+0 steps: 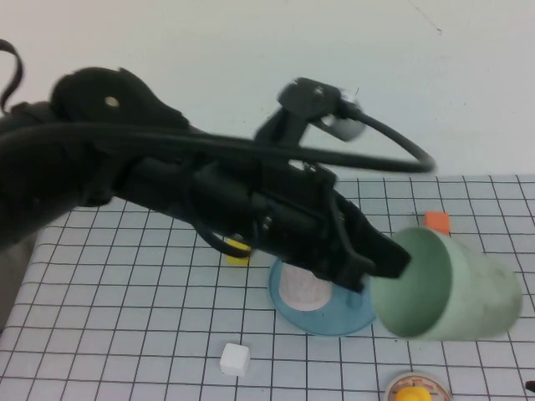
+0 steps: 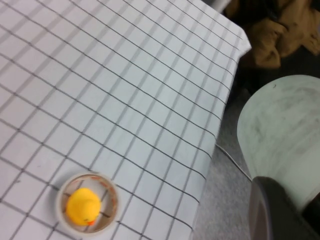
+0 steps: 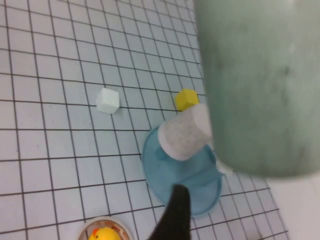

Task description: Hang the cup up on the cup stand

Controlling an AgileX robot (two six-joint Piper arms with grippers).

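Observation:
Next, my left gripper sets the pale mint-green cup down on the table (image 1: 277, 373) next to the white cube.
The pale mint-green cup (image 1: 451, 288) is held in the air on its side, with its mouth towards the left arm, just right of the cup stand (image 1: 334, 322). My left gripper (image 1: 380, 259) is shut on the cup's rim, one finger inside the mouth. In the left wrist view the cup (image 2: 285, 130) sits beside a dark finger (image 2: 272, 205). The cup stand is a round blue base with a pale pink speckled cup (image 1: 303, 288) upside down on it. The right wrist view shows the stand (image 3: 195, 185), the green cup (image 3: 260, 85) close by, and one dark finger (image 3: 174, 215) of my right gripper.
A yellow block (image 1: 237, 251) lies left of the stand, a white cube (image 1: 235, 358) in front of it and an orange block (image 1: 436, 220) behind the cup. A small bowl with a yellow duck (image 1: 414, 391) sits at the front edge. The table's edge (image 2: 220, 135) drops to grey floor.

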